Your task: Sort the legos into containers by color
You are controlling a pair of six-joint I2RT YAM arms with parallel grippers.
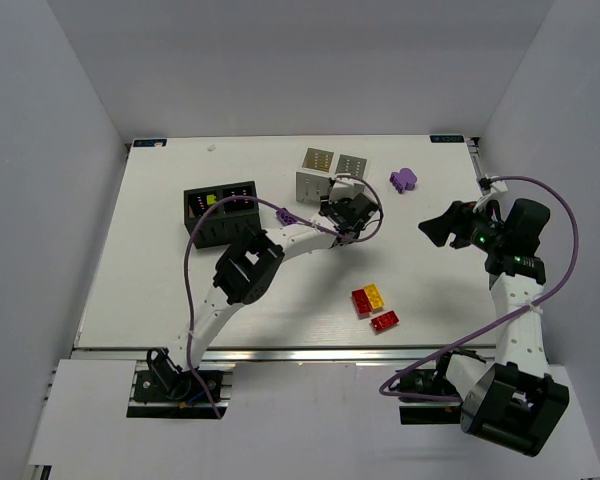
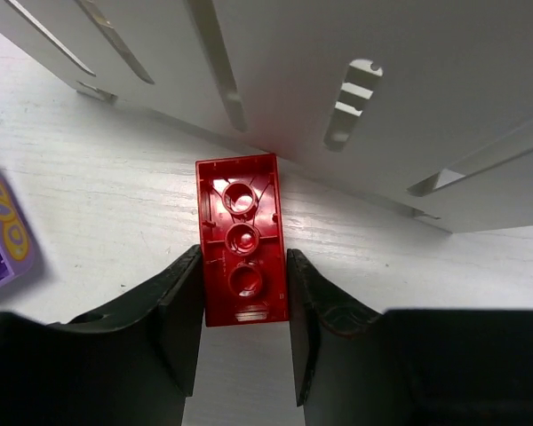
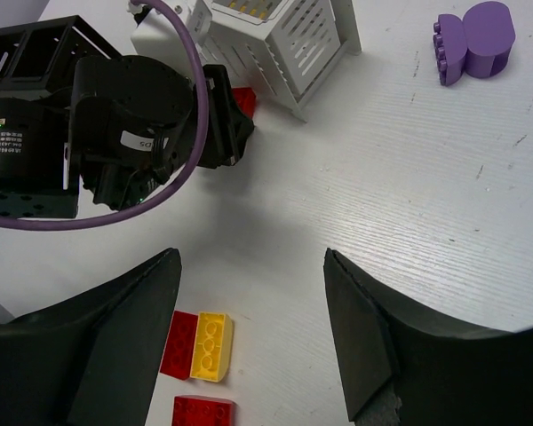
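Note:
The robot's left gripper will release the red lego inside the black container's compartment (image 1: 243,204) that is nearest the purple brick.
My left gripper (image 2: 244,259) is shut on a red lego (image 2: 240,200), hollow side up, low over the table beside the white container's slotted wall (image 2: 355,98). In the top view this gripper (image 1: 342,215) sits just in front of the white container (image 1: 330,172). The black container (image 1: 220,212) stands to its left with a lime green brick (image 1: 212,200) inside. My right gripper (image 3: 251,266) is open and empty, held above the table (image 1: 442,228). Below it lie a yellow lego (image 3: 210,346) and two red legos (image 3: 179,343) (image 3: 202,412).
A purple piece (image 1: 404,179) lies right of the white container and also shows in the right wrist view (image 3: 475,40). A purple brick with a yellow pattern (image 2: 0,231) lies left of my left gripper. The loose bricks sit at the front centre (image 1: 373,305).

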